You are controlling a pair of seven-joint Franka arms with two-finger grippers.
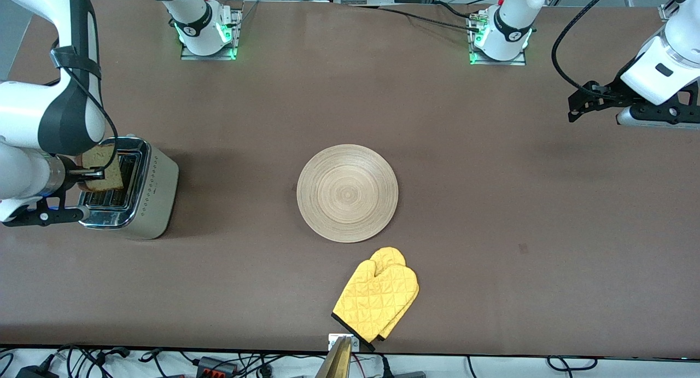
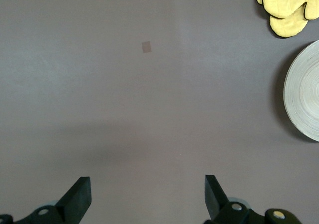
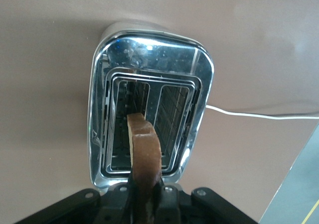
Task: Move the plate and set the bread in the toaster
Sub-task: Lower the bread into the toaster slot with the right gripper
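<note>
The bread, now held upright over the toaster's slots, will be let go by my right gripper down inside the toaster's slot (image 1: 124,182) (image 3: 128,127) on the side nearer the plate.
The round pale wooden plate (image 1: 347,192) lies mid-table; its edge also shows in the left wrist view (image 2: 304,94). The toaster (image 1: 142,195) with its chrome top stands at the right arm's end of the table. My right gripper (image 1: 94,174) is shut on the bread (image 1: 104,167), holding the slice upright on edge over the toaster's slots. In the right wrist view the bread (image 3: 144,149) hangs above one slot of the toaster (image 3: 199,84). My left gripper (image 2: 147,196) is open and empty, up over bare table at the left arm's end; it also shows in the front view (image 1: 585,102).
A yellow oven mitt (image 1: 377,298) lies nearer the front camera than the plate, by the table's edge; it also shows in the left wrist view (image 2: 286,7). The toaster's white cord (image 3: 259,115) trails across the table.
</note>
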